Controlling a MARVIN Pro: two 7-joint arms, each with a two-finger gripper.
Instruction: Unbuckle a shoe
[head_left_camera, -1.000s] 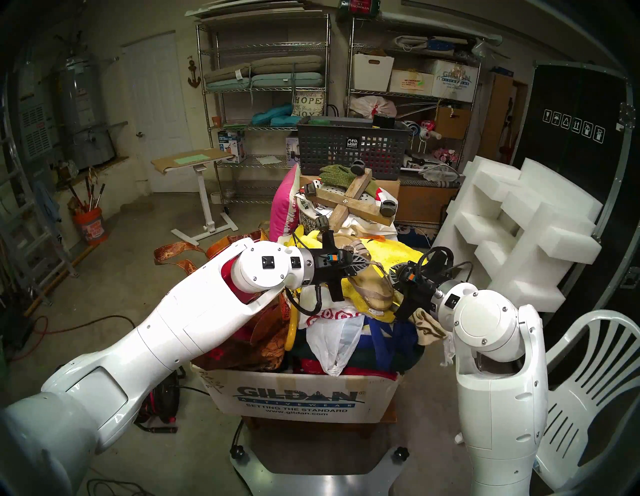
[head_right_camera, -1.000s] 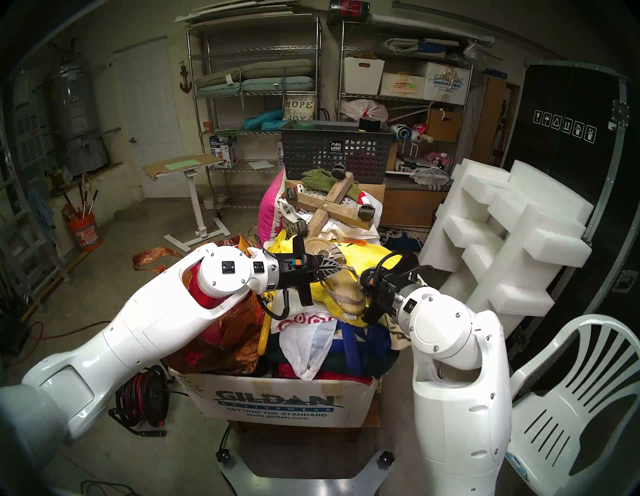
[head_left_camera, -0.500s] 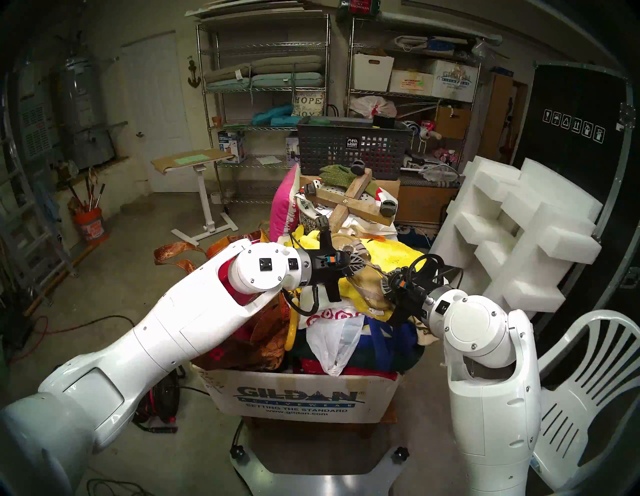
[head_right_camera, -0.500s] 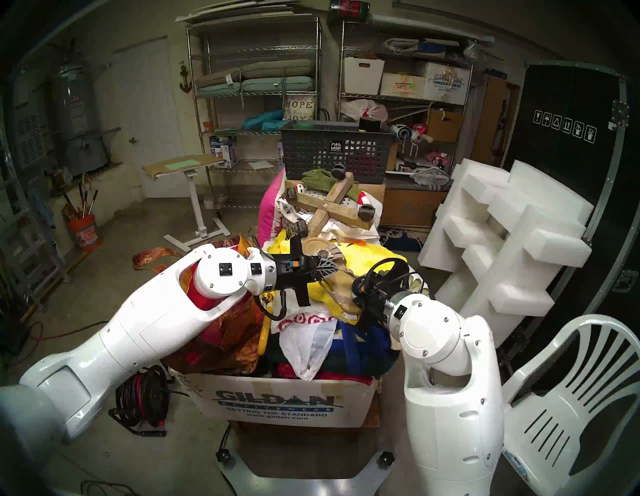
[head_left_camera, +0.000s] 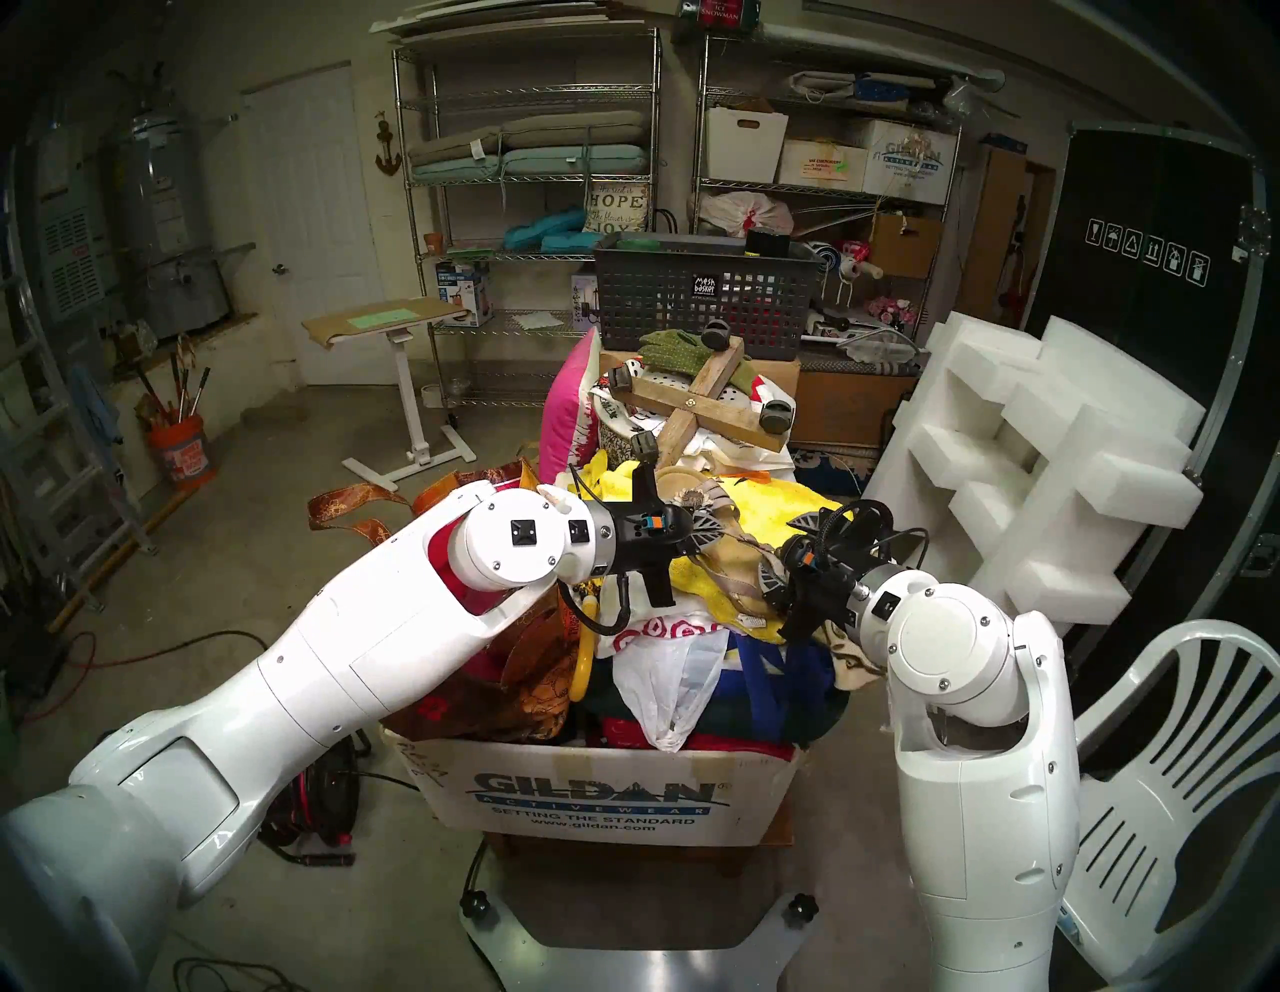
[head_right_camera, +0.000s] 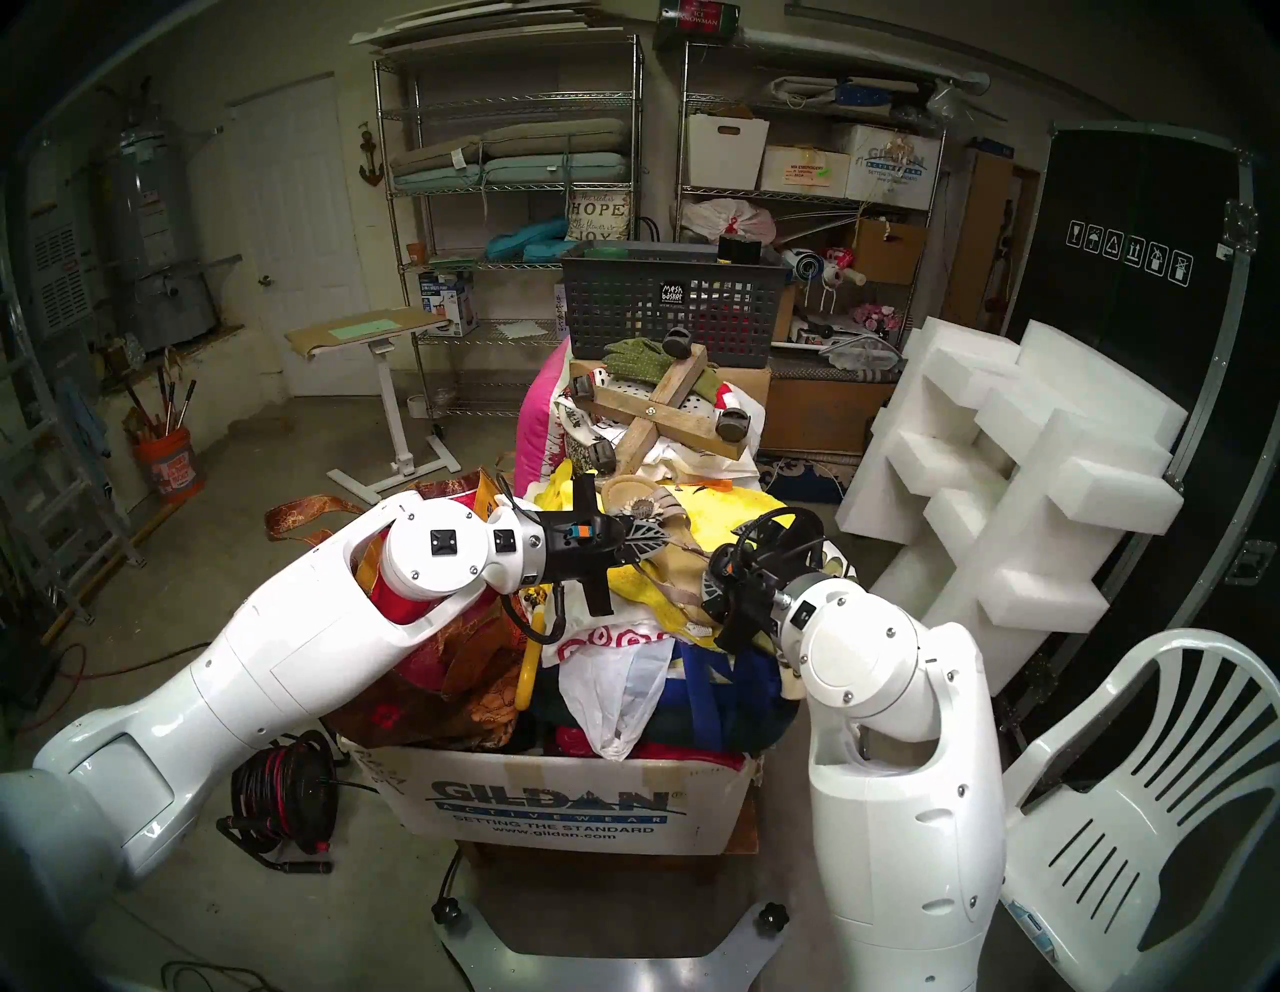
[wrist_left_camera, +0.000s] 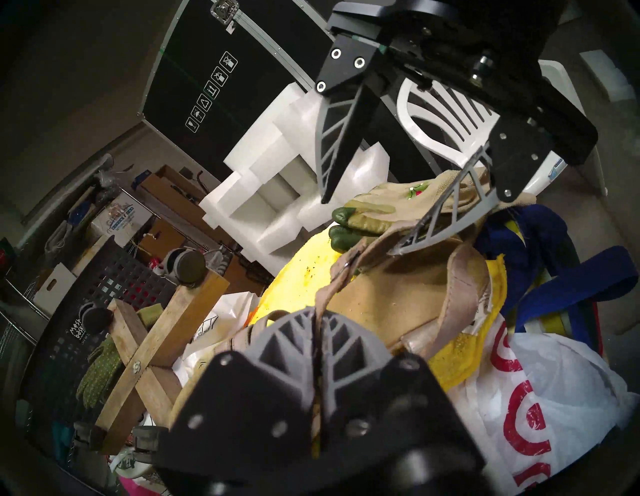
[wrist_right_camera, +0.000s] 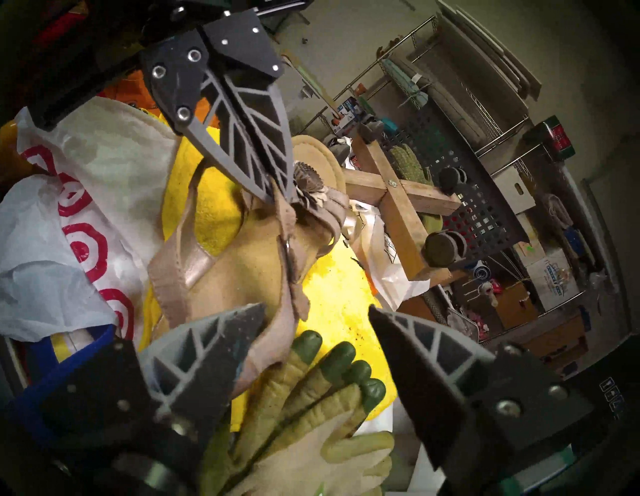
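Observation:
Next, my right gripper closes on the strap's lower part (wrist_right_camera: 301, 306) and holds it while my left gripper opens, since the ankle strap is hanging unclamped below the buckle.
The shoe (head_left_camera: 738, 578) (head_right_camera: 682, 589), a tan sandal with a brown-and-cream flower (wrist_right_camera: 306, 180), lies on a yellow cloth (wrist_right_camera: 214, 207) on top of the heaped box. My left gripper (head_left_camera: 717, 537) (wrist_left_camera: 317, 332) (wrist_right_camera: 273, 188) is shut on its thin ankle strap (wrist_left_camera: 332, 291), just short of the small buckle (wrist_right_camera: 287, 246) (wrist_left_camera: 346, 265). My right gripper (head_left_camera: 779, 551) (head_right_camera: 724, 561) (wrist_right_camera: 317, 311) stands open over the heel end. The strap loop runs past one of its fingers (wrist_right_camera: 207, 346), unclamped. Tan gloves with green fingertips (wrist_right_camera: 311, 377) lie under it.
The cardboard Gildan box (head_left_camera: 596, 796) is piled with bags and a red-and-white plastic bag (head_left_camera: 665, 665). A wooden cross on casters (head_left_camera: 699, 409) and a grey mesh basket (head_left_camera: 699, 298) stand behind. White foam blocks (head_left_camera: 1039, 471) and a white plastic chair (head_left_camera: 1191, 762) are on the right.
My right gripper has moved left, in over the sandal's heel end, and its jaws have opened wide. The left gripper has drawn slightly back to the left, still shut on the strap.

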